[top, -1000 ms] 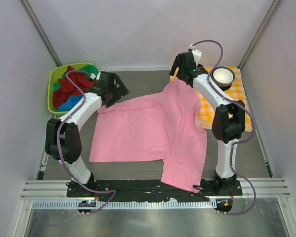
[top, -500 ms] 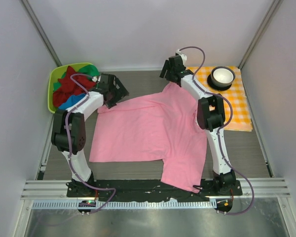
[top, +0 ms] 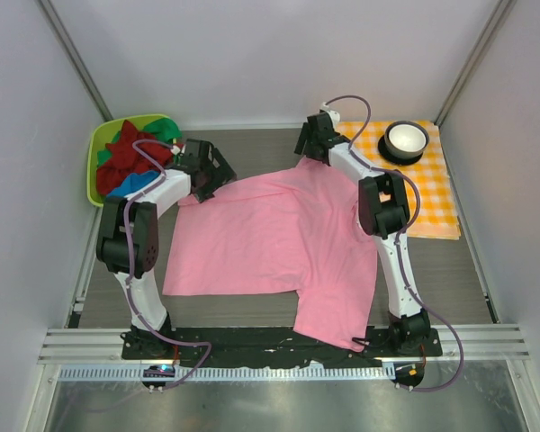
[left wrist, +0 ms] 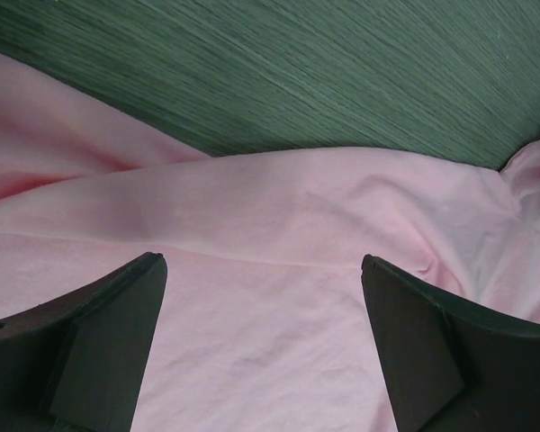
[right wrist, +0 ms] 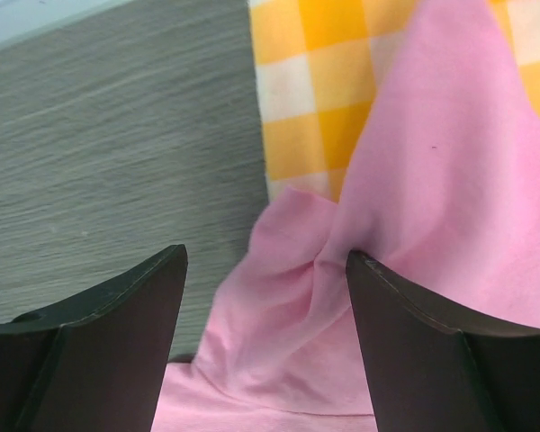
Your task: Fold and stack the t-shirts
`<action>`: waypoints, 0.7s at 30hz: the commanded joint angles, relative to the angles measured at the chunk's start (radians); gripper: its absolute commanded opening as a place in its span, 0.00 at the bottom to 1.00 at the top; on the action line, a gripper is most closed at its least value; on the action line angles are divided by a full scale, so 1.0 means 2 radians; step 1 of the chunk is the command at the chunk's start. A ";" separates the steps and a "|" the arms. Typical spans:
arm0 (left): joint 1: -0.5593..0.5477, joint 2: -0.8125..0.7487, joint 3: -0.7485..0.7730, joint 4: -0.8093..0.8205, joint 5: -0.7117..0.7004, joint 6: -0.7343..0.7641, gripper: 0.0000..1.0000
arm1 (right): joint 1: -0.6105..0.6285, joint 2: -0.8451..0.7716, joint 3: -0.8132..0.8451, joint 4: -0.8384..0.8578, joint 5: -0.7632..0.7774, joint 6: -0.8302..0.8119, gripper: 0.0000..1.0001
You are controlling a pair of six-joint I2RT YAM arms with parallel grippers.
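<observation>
I can see the light pink t-shirt's far corner bunched up on the checked cloth, so next I pinch the bunched fold (right wrist: 274, 292) with my right gripper and pull it straight before folding.
A light pink t-shirt (top: 279, 238) lies spread on the table, one part hanging toward the near edge. My left gripper (top: 214, 183) is open over its far left corner; pink cloth (left wrist: 261, 342) fills the gap between the fingers. My right gripper (top: 311, 155) is open over the shirt's far right corner, where a bunched fold (right wrist: 292, 270) lies between the fingers, partly on the checked cloth. Dark red (top: 126, 160), green (top: 166, 129) and bright blue (top: 130, 184) shirts lie piled in a green basket.
The green basket (top: 94, 166) stands at the far left. An orange-and-white checked cloth (top: 432, 193) at the far right holds a white bowl (top: 405, 139). It also shows in the right wrist view (right wrist: 310, 99). Walls close in left, right and behind.
My right arm swung left and inward from over the checked cloth to the shirt's far right corner. My left gripper stayed near the far left corner while its arm drew in.
</observation>
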State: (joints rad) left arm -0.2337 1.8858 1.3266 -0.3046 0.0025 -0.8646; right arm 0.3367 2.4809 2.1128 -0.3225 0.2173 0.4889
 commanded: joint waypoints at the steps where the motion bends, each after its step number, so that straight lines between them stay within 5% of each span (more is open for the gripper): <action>1: 0.003 -0.003 -0.003 0.023 0.013 -0.001 0.94 | 0.000 -0.009 -0.022 0.006 0.038 -0.015 0.77; 9: 0.004 -0.008 -0.014 0.027 0.016 -0.001 0.94 | 0.000 -0.019 -0.048 0.004 0.060 -0.014 0.66; 11: 0.005 -0.012 -0.018 0.028 0.016 -0.001 0.94 | 0.000 -0.019 -0.052 0.003 0.065 -0.016 0.49; 18: 0.006 -0.017 -0.024 0.030 0.016 0.000 0.94 | 0.000 -0.020 -0.051 0.001 0.075 -0.024 0.26; 21: 0.006 -0.016 -0.024 0.030 0.014 0.000 0.94 | 0.003 -0.029 -0.050 0.003 0.084 -0.033 0.01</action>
State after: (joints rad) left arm -0.2276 1.8858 1.2816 -0.2844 0.0238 -0.8639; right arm 0.3382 2.4729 2.0285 -0.2909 0.3588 0.4469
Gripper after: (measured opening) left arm 0.943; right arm 0.125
